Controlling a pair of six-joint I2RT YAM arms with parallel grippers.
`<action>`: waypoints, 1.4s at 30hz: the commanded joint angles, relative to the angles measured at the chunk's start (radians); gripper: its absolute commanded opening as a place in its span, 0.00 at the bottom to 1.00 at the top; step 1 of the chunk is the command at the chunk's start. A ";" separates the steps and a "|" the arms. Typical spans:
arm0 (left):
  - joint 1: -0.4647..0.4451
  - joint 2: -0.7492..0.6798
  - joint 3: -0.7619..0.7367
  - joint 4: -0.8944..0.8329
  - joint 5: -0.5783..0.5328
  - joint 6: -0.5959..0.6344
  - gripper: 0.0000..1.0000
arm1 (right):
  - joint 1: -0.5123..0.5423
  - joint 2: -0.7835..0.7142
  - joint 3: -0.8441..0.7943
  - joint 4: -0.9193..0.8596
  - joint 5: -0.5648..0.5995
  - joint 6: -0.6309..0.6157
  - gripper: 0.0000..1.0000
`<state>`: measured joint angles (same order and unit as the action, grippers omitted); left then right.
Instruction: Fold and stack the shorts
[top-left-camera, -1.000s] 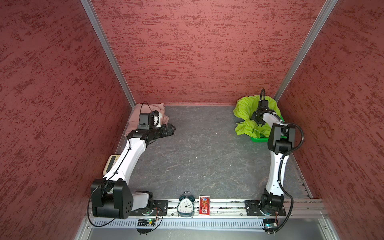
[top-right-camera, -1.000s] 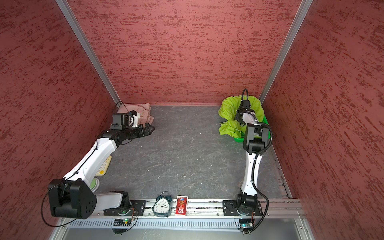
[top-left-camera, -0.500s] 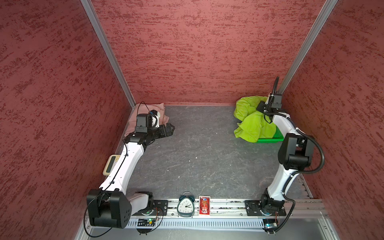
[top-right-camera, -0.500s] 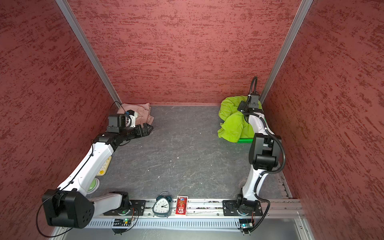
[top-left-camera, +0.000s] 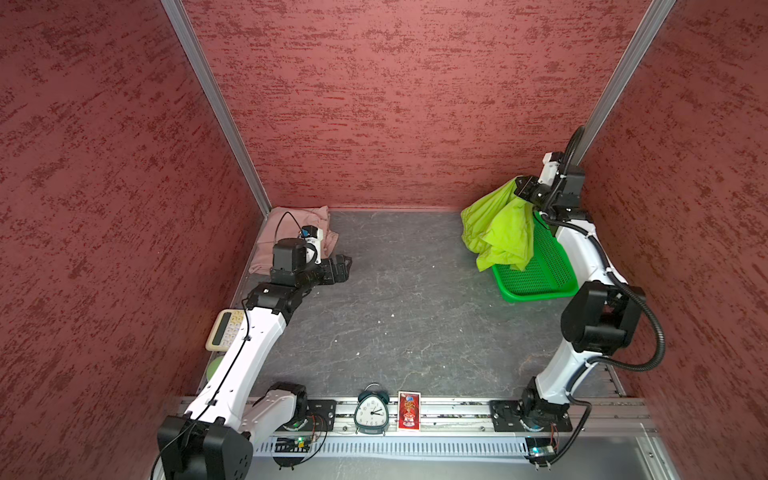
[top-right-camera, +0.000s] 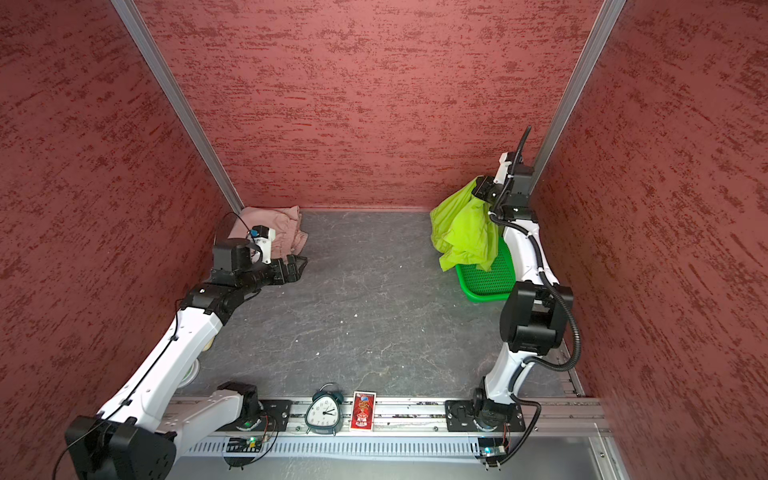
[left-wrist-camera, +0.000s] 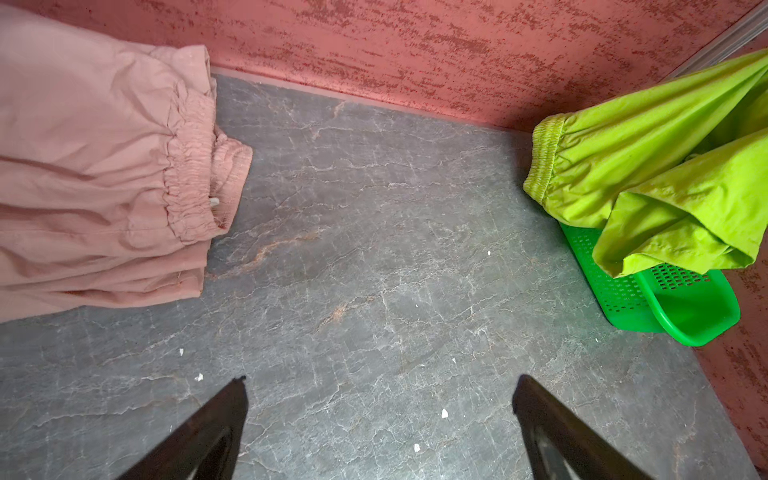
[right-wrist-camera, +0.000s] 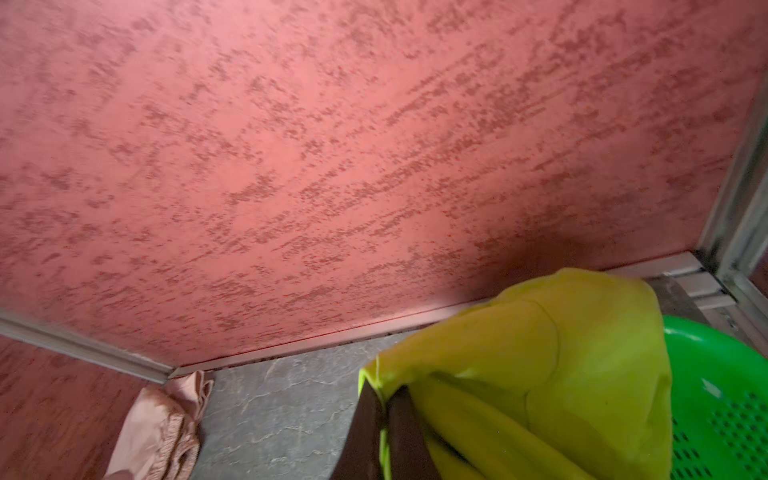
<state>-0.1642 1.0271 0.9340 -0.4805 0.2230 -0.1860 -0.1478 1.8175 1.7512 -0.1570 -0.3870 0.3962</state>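
Observation:
I should use my right gripper to let go of the lime green shorts, now hanging above the green basket, on the bare floor (top-left-camera: 421, 301), between the green basket and my left gripper.
The lime green shorts (top-left-camera: 498, 232) (top-right-camera: 463, 230) (left-wrist-camera: 648, 174) hang in the air at the back right, above a bright green basket (top-left-camera: 540, 270). My right gripper (top-left-camera: 521, 189) (top-right-camera: 482, 188) (right-wrist-camera: 384, 395) is shut on a corner of their fabric, which drapes down to the basket's rim. The dusty pink shorts (top-left-camera: 286, 232) (top-right-camera: 274, 228) (left-wrist-camera: 95, 166) lie folded in the back left corner. My left gripper (top-left-camera: 343, 268) (top-right-camera: 299, 266) (left-wrist-camera: 378, 386) hovers open and empty just in front of them, over bare floor.
The green perforated basket (top-right-camera: 486, 278) (left-wrist-camera: 681, 307) (right-wrist-camera: 723, 395) sits by the right wall. A calculator (top-left-camera: 224, 328) lies by the left wall under the left arm. An alarm clock (top-left-camera: 371, 411) and a red card box (top-left-camera: 409, 410) stand on the front rail.
My right gripper has risen and swung back toward the right corner, lifting the lime green shorts off the basket. The left arm has shifted only slightly.

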 joint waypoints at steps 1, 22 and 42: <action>-0.027 -0.039 -0.006 0.035 -0.062 0.035 0.99 | 0.033 -0.102 0.120 0.050 -0.081 -0.006 0.00; -0.040 -0.249 0.129 -0.342 -0.075 -0.068 0.99 | 0.486 -0.360 -0.227 -0.195 -0.277 -0.050 0.00; -0.163 0.008 0.018 -0.214 -0.021 -0.084 1.00 | 0.479 -0.211 -0.296 -0.418 0.278 -0.136 0.81</action>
<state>-0.3050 1.0279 0.9592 -0.7681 0.1989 -0.2577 0.3386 1.7111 1.4670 -0.5022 -0.2596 0.2600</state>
